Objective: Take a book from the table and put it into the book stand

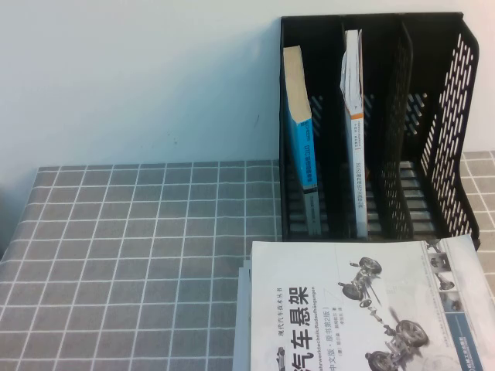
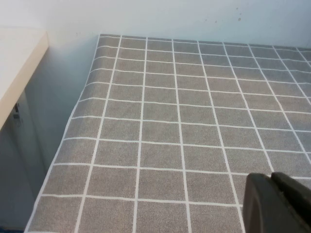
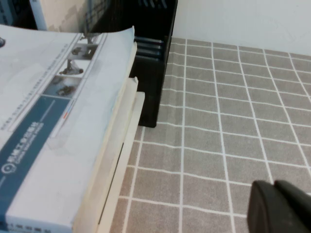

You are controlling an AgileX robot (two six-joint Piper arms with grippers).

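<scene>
Next, my left gripper grips the white-covered book on its title-side edge [image 1: 261,300], beside its black Chinese title and facing the bare cloth.
The white-covered book [image 1: 363,309] with black Chinese title and grey car-suspension pictures lies flat on top of a stack at the front right of the table [image 1: 139,255]. It also shows in the right wrist view [image 3: 58,121]. The black book stand [image 1: 379,127] stands upright behind it, holding a blue-spined book [image 1: 302,131] in its left compartment and a thin white book [image 1: 355,131] in the middle one. Its right compartment holds nothing. My left gripper [image 2: 276,178] is shut and empty above bare cloth. My right gripper [image 3: 278,185] is shut and empty above the cloth right of the book stack. Neither arm shows in the high view.
The table's left edge [image 2: 73,121] drops off beside a pale shelf [image 2: 19,63]. A white wall runs behind the table. The book stack has thicker cream-paged books [image 3: 114,165] under the white one.
</scene>
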